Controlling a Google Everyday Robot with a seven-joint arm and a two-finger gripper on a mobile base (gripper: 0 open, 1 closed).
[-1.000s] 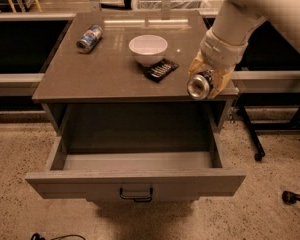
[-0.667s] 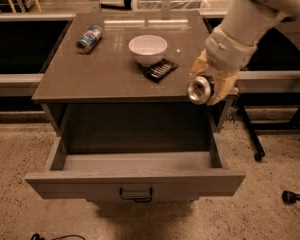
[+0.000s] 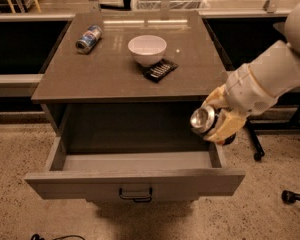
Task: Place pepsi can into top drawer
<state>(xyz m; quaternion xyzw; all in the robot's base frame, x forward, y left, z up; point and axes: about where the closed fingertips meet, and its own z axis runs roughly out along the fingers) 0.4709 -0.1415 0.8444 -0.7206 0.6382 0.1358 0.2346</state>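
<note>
My gripper should release the pepsi can on the drawer's grey bottom near the drawer's front panel [image 3: 175, 155], off the gripper side of the handle.
My gripper [image 3: 213, 122] is at the right side of the cabinet, just over the right end of the open top drawer [image 3: 135, 182]. It is shut on the pepsi can [image 3: 202, 119], held on its side with a silver end facing the camera; its dark body is mostly hidden by the tan fingers [image 3: 229, 126]. The can hangs above the drawer's right rear corner. The drawer is pulled out and its grey inside is bare. Its dark bail handle [image 3: 135, 194] sits at the centre of the front panel.
On the grey tabletop [image 3: 90, 79] are a white bowl [image 3: 147, 49], a small black object [image 3: 160, 69] next to it, and a paler blue-and-silver can [image 3: 88, 38] lying at the back left. Chair legs with castors [image 3: 260, 154] stand on the floor at the right.
My gripper has moved out with the can, at about the same height, from the tabletop's right front edge to above the open drawer's right end. The drawer and the things on the table have not moved.
</note>
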